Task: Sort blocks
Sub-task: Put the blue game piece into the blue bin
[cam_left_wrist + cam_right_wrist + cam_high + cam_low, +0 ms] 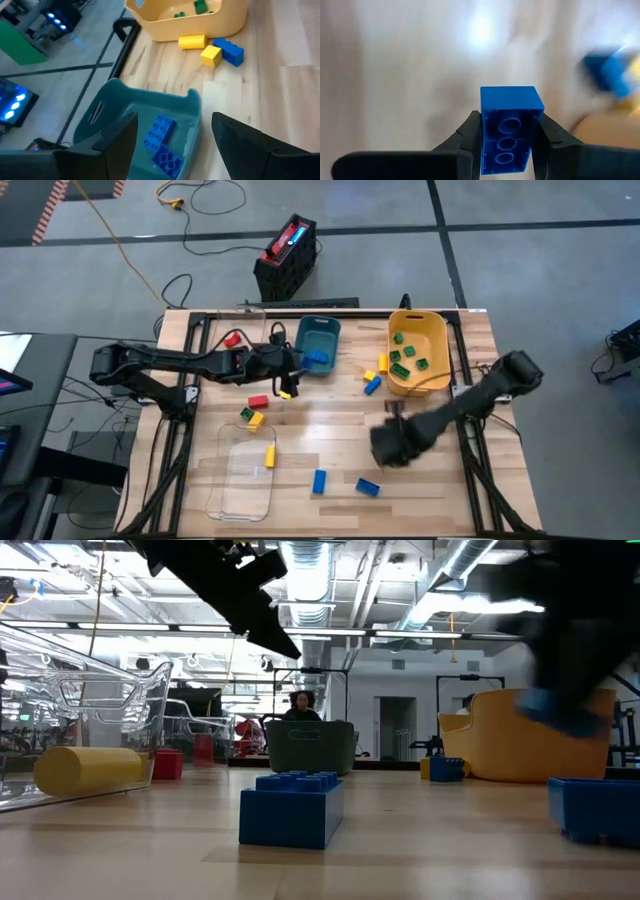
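Observation:
My right gripper is going to release the blue block inside the teal bin [318, 345], just past the blue blocks that are lying there.
My right gripper [509, 131] is shut on a blue block [510, 127] and shows blurred above the table's right middle [395, 442]. My left gripper [174, 120] stands open above the teal bin [318, 345], with nothing between its fingers. Two blue blocks [162, 142] lie inside that bin. Green blocks [408, 358] lie in the yellow bin [420, 330]. Loose on the table are three blue blocks [319, 481] [368, 487] and some red and yellow ones [254, 418]. My right gripper pinches the blue block by its two long sides [486, 137] between the two fingers. The fingers come from above, slanting down, and the block's length runs across them. Its hollow underside faces the wrist camera, and it is lifted clear of the table.
A clear tray [240, 490] at the near left holds a yellow block [269, 457]. Yellow and blue blocks [373, 378] lie beside the yellow bin. A red block [232, 338] sits at the far left. A black crate [287, 255] stands on the floor beyond the table.

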Tool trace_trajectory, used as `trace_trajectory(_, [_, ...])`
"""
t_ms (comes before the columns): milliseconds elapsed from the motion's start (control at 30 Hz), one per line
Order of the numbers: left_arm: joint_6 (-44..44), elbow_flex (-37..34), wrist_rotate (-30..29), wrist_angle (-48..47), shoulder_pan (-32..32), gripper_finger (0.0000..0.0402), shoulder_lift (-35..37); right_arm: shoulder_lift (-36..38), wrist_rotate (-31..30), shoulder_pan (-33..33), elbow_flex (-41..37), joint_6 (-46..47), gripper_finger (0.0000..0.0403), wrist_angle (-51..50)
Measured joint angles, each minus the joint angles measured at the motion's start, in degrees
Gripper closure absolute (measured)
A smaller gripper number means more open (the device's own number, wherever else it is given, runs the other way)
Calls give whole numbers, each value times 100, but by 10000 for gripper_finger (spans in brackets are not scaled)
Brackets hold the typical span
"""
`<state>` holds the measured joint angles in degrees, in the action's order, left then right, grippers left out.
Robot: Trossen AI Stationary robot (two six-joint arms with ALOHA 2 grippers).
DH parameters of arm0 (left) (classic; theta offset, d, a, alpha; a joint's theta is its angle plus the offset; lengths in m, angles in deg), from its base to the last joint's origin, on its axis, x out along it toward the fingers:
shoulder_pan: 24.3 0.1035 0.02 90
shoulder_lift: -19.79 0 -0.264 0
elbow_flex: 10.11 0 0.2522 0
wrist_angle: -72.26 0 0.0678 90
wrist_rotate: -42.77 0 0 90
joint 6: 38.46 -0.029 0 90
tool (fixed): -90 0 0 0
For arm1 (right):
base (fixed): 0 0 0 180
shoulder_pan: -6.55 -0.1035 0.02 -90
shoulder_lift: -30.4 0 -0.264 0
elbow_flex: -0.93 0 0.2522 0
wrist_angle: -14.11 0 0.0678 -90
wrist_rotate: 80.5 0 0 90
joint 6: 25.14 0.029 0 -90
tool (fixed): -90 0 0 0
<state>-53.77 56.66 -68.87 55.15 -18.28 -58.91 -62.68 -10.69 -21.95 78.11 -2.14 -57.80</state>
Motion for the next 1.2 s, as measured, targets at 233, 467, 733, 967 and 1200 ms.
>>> trace_trajectory(233, [260, 0, 28, 99, -379, 153, 9, 555, -565, 1969, 3, -1896, 295, 1890])
trace_trajectory(467, [279, 2, -491, -738, -969, 153, 636, 671, 223, 3604, 5, -2763, 295, 4102])
trace_trajectory(733, [194, -762, -515, -665, -870, 153, 1416, -173, 806, 4526, 704, -3145, 295, 4926])
trace_trajectory(967, [293, -1308, -517, -1030, -728, 153, 2271, -1044, 1150, 4750, 1422, -3056, 294, 4947])
trace_trajectory(1200, [551, -1584, -567, -694, -604, 153, 2906, -1595, 1751, 4996, 1512, -3013, 293, 4924])
